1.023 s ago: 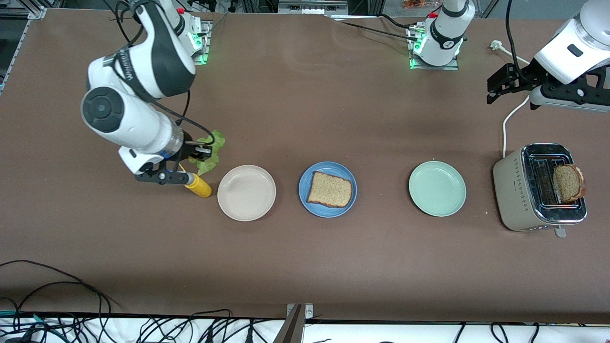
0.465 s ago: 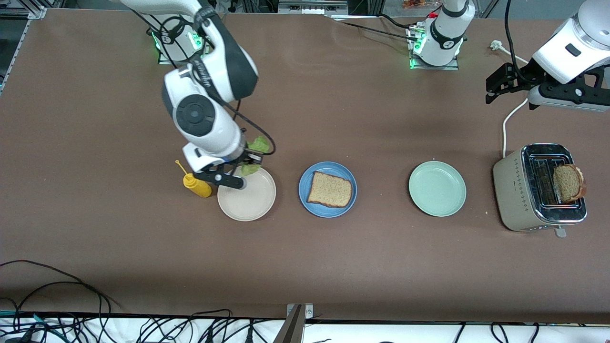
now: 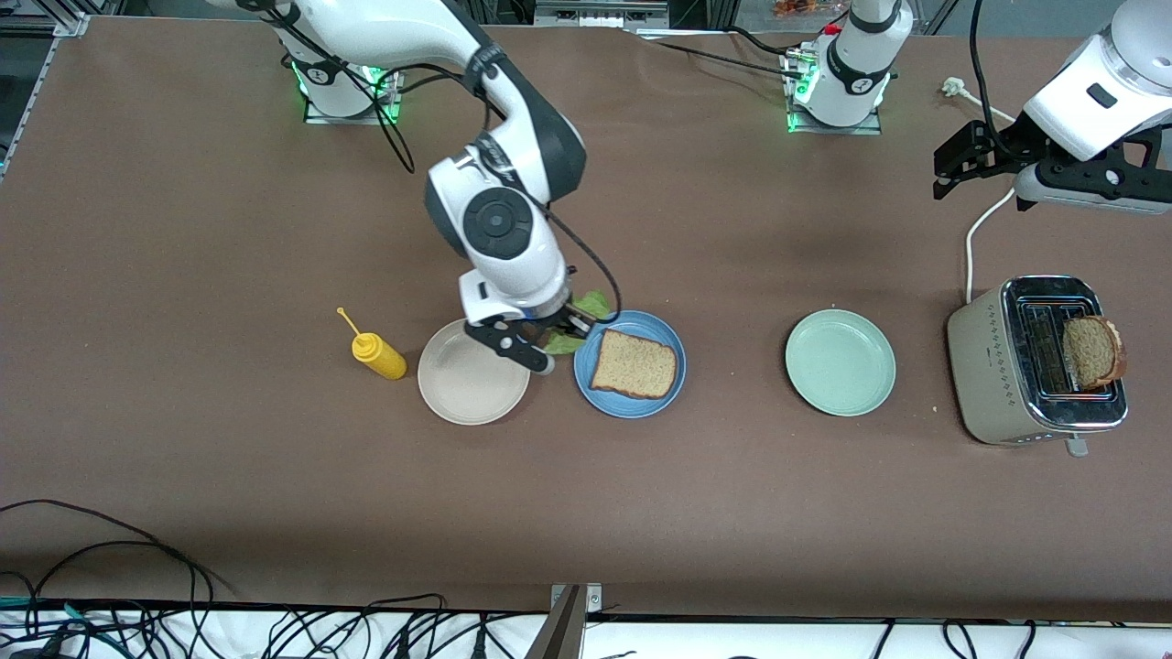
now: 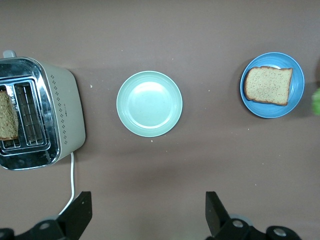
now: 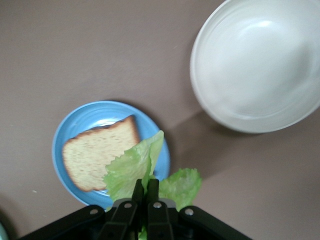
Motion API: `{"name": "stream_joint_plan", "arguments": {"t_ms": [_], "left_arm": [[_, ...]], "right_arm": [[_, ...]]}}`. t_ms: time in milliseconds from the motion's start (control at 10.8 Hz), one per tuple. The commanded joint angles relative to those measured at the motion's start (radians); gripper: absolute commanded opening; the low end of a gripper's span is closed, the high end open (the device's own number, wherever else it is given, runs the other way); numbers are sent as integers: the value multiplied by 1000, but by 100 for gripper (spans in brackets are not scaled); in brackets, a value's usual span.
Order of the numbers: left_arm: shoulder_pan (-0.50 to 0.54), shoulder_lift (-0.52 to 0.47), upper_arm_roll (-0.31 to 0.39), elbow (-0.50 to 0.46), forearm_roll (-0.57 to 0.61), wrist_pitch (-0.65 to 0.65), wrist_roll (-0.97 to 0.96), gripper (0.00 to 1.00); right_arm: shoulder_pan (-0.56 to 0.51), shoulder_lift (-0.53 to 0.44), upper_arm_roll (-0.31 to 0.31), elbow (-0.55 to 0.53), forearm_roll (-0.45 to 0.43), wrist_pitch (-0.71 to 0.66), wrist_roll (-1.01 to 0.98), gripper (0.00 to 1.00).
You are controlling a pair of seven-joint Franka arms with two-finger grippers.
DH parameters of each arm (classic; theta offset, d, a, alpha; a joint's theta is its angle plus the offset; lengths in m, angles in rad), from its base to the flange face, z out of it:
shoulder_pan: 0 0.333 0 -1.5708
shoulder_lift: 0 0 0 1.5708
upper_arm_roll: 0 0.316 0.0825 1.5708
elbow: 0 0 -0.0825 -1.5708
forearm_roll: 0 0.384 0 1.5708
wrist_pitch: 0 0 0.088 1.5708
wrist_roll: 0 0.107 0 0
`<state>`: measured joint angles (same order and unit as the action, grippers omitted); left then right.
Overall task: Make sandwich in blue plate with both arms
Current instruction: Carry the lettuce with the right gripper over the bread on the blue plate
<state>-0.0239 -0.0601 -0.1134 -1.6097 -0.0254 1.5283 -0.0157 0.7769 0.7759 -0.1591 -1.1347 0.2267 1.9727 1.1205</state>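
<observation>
Next, I let go of the lettuce leaf with my right gripper on the middle of the bread slice [image 3: 642, 364] [image 5: 95, 158] in the blue plate. The leaf now dangles over the plate's rim.
One brown bread slice [image 3: 635, 364] lies on the blue plate [image 3: 630, 405] in the middle of the table; the same slice [image 5: 99, 152] and plate [image 5: 82, 118] show in the right wrist view. My right gripper [image 3: 566, 329] is shut on a ruffled green lettuce leaf [image 3: 586, 307] and hangs over the blue plate's rim at the right arm's end. The leaf [image 5: 131, 167] dangles from the shut gripper [image 5: 145, 187]. A second bread slice [image 3: 1091, 351] stands in the toaster [image 3: 998, 361]. My left gripper [image 3: 957, 163] is open in the air, farther from the camera than the toaster, holding nothing.
A beige-white plate [image 3: 473, 395] sits beside the blue plate toward the right arm's end, with a yellow squeeze bottle [image 3: 377, 354] past it. A mint-green plate [image 3: 840, 361] lies between the blue plate and the toaster. A white cord [image 3: 982, 224] runs from the toaster.
The right arm has carried the lettuce leaf from near the yellow bottle, across the beige-white plate, to the blue plate's rim. The left arm has stayed put.
</observation>
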Motion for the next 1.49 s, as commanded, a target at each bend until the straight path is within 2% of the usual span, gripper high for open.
{"name": "stream_joint_plan", "arguments": {"t_ms": [0,186,279,465,1209,1302,1395], "left_arm": [[-1,-14,3,-4,-22,-7,-3,100],[-1,-14,3,-2,-22,-5,-4,100],[-1,-15,3,-4,-22,-7,-3,100],[-1,-14,3,-4,-22,-7,-3,100],[-1,-14,3,-3,-22,-5,-3,100],[-1,-14,3,-2,-21,-7,-3,100],[-1,-14,3,-2,-21,-5,-3,100]], "right_arm": [[41,120,-5,85,45,156,219,0],[65,158,4,85,43,285,335,0],[76,169,3,85,43,307,346,0],[90,187,4,85,43,331,389,0],[94,253,1,76,33,353,339,0],[93,253,-2,76,33,354,325,25],[93,253,-6,78,20,359,291,99]]}}
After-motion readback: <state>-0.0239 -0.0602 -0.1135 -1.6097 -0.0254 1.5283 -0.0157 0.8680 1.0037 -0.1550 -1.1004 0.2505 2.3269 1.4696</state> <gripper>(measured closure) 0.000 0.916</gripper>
